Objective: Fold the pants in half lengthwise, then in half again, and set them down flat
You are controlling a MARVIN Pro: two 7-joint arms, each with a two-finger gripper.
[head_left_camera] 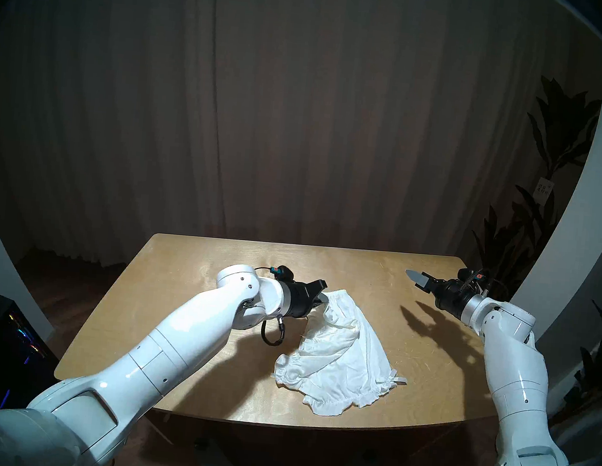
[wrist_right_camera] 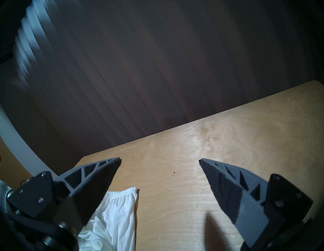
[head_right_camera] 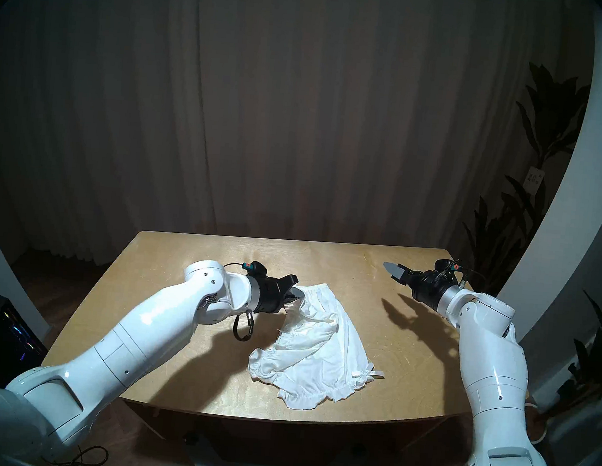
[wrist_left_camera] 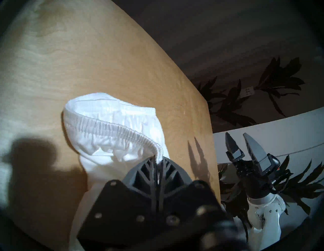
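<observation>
Next, my left gripper lets go of the waistband end on top of the other half, over the back corner of the pants.
The white pants (head_left_camera: 336,350) lie crumpled on the wooden table (head_left_camera: 188,264), ruffled leg hems and a ribbon tie toward the front edge, the gathered waistband toward the back. My left gripper (head_left_camera: 319,298) is shut on the waistband's left end. The left wrist view shows the elastic band (wrist_left_camera: 112,126) running into the closed fingertips (wrist_left_camera: 154,163). My right gripper (head_left_camera: 415,275) hovers open above the table's far right, well clear of the pants (wrist_right_camera: 119,215). Its fingers (wrist_right_camera: 105,177) stand wide apart over bare wood.
Dark curtains hang behind the table. A tall plant (head_left_camera: 552,169) stands off the right side. A dark computer case (head_left_camera: 3,342) with coloured lights sits on the floor to the left. The right arm throws a shadow (head_left_camera: 429,325) on the table.
</observation>
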